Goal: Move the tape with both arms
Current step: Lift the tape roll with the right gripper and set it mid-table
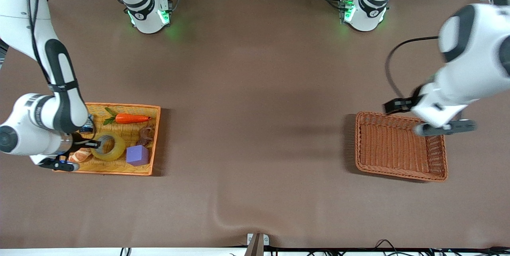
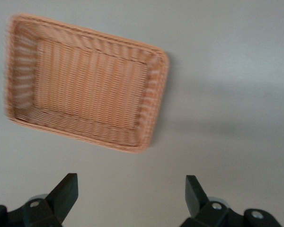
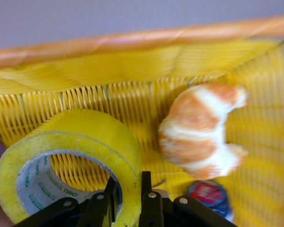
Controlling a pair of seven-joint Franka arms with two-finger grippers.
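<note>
The robot's right gripper needs to set the tape down on the bare table [image 1: 244,136] between the yellow tray and the wicker basket. The tape is still held above the yellow tray.
The tape [image 1: 118,149], a yellowish roll with a grey core, is held just above the orange-rimmed yellow tray [image 1: 156,136] toward the right arm's end of the table. My right gripper [image 1: 97,143] is shut on the roll's wall. In the right wrist view one finger [image 3: 111,189] is inside the core and the other is outside, pinching the tape [image 3: 85,127] at my right gripper [image 3: 128,183]. My left gripper [image 1: 444,128] is open and empty over the edge of the brown wicker basket [image 1: 398,148]. In the left wrist view the left gripper [image 2: 131,183] has bare table between its fingers and the basket [image 2: 85,80] lies farther off.
The tray holds a carrot [image 1: 131,119], a purple cube [image 1: 137,155], a croissant [image 1: 79,154], a brown piece [image 1: 145,134] and a small blue-and-red round thing [image 3: 208,196]. The wicker basket is empty.
</note>
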